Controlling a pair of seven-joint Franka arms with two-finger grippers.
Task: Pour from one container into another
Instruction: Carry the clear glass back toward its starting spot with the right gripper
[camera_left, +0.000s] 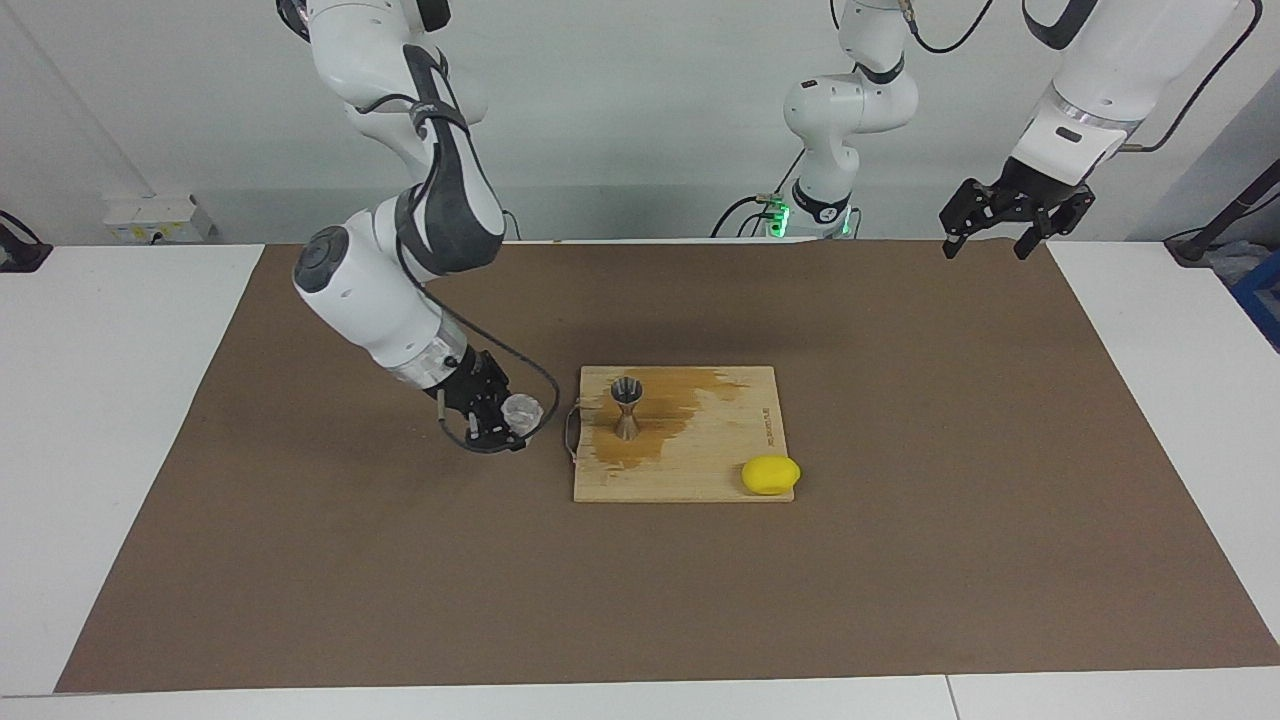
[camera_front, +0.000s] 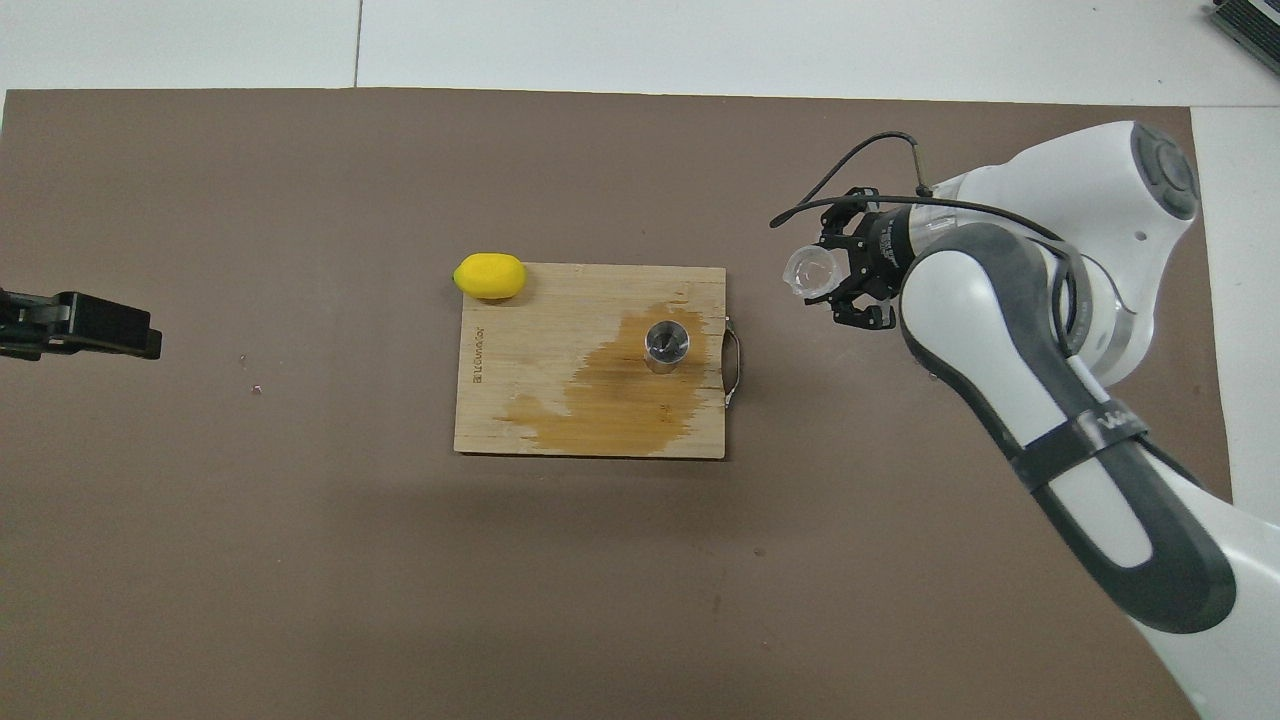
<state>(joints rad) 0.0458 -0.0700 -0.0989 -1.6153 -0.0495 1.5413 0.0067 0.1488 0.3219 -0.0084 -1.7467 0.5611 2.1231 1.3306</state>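
My right gripper is holding the glass tumbler high over the brown mat, tilted. It will let go of it on the brown mat, well out from the board's metal handle (camera_front: 926, 361).
The silver hourglass jigger (camera_left: 626, 406) (camera_front: 666, 346) stands upright on the wooden board (camera_left: 700, 475) (camera_front: 560, 300), at the edge of a dark wet patch (camera_left: 665, 410) (camera_front: 610, 400). My right gripper (camera_left: 503, 415) (camera_front: 835, 275) is shut on the small clear glass tumbler (camera_left: 521, 410) (camera_front: 808, 270). It holds the glass tilted and high over the brown mat, off the board toward the right arm's end of the table. My left gripper (camera_left: 988, 244) (camera_front: 85, 325) waits open and empty, raised over the mat's edge at the left arm's end.
A yellow lemon (camera_left: 770, 474) (camera_front: 489, 276) lies at the board's corner farthest from the robots, toward the left arm's end. The board's metal handle (camera_left: 571, 432) (camera_front: 733, 355) faces the right gripper. A brown mat (camera_left: 300, 560) covers the table.
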